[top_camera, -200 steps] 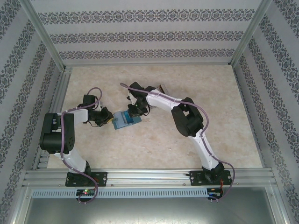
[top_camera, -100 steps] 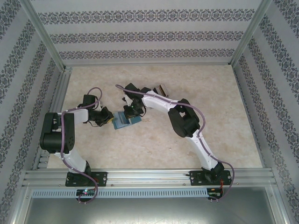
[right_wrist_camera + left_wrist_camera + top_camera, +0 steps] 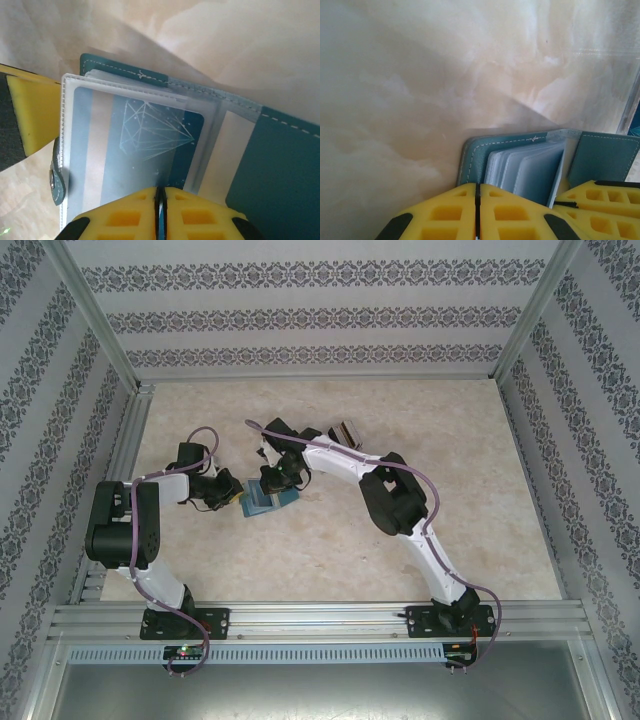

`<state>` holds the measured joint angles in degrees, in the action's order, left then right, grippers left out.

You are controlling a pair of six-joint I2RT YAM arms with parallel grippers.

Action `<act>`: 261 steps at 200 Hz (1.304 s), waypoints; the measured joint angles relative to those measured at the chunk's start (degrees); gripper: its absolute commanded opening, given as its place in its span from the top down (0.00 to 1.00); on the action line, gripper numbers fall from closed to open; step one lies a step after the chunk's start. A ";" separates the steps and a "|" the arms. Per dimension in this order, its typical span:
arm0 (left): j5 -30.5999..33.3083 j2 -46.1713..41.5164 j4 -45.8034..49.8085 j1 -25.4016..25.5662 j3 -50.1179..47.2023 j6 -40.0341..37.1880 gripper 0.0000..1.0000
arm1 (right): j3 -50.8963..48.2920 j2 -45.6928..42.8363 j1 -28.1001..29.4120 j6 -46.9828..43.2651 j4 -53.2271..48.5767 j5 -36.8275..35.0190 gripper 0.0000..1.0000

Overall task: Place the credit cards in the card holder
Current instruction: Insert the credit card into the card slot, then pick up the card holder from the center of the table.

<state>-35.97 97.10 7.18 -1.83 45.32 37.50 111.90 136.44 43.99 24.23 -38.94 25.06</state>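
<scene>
Next, I regrip with my left gripper at the snap tab (image 3: 57, 180), as the card's dark edge pokes out of its sleeve and my left gripper is holding the cover's edge.
The teal card holder (image 3: 262, 502) lies open on the table, its clear sleeves (image 3: 530, 167) fanned up. My left gripper (image 3: 477, 186) is shut on the card holder's left cover (image 3: 470, 160). One of its yellow fingers (image 3: 27, 112) shows beside the snap tab in the right wrist view. My right gripper (image 3: 159, 190) is shut on the near edge of a dark blue credit card (image 3: 155, 132) with a white diamond drawing. Most of that card sits inside a clear sleeve, over the teal cover (image 3: 280, 165). In the top view the right gripper (image 3: 272, 480) is right above the holder.
Further credit cards (image 3: 347, 429) sit in a clear plastic box on the marble tabletop (image 3: 450, 440) behind the right arm. Aluminium frame rails (image 3: 130, 430) and patterned walls close in the table. The right gripper's yellow fingers (image 3: 600, 197) appear at the lower right of the left wrist view.
The right arm has swung left and forward over the holder, carrying the blue card further into the sleeve. The left arm has stayed put.
</scene>
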 measured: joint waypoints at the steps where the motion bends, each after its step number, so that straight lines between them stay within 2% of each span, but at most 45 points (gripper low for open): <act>1: 0.00 0.00 0.00 0.00 0.00 0.00 0.90 | -0.11 -0.15 0.00 0.00 0.00 0.00 0.84; 42: -0.04 -0.04 0.02 0.00 0.00 -0.02 0.86 | -3.74 -5.09 0.02 -0.26 0.09 -0.50 0.79; 87: -0.22 -3.37 2.95 0.00 0.83 -0.24 0.66 | -5.66 -9.09 0.04 -0.68 0.17 -1.73 0.76; 130: 1.62 -10.95 9.51 0.09 5.22 -4.11 0.59 | -8.24 -9.11 0.04 -0.66 0.59 -2.10 0.75; 164: 8.04 -13.33 19.34 3.69 10.05 -10.38 0.51 | -8.70 -9.11 0.04 -0.63 1.18 -2.27 0.75; 198: 16.94 -12.22 28.13 11.45 15.02 -14.19 0.47 | -9.46 -9.11 0.04 -0.61 1.81 -2.56 0.74; 218: 20.02 -9.97 30.45 14.21 16.74 -15.21 0.46 | -10.01 -9.11 0.04 -0.61 2.36 -2.58 0.74; 261: 24.57 -2.89 32.98 16.35 19.15 -16.37 0.43 | -12.11 -9.18 0.00 -0.33 3.56 -2.60 0.74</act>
<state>-11.40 94.21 40.16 14.52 64.47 21.12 99.79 127.26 43.99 23.90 -35.38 22.46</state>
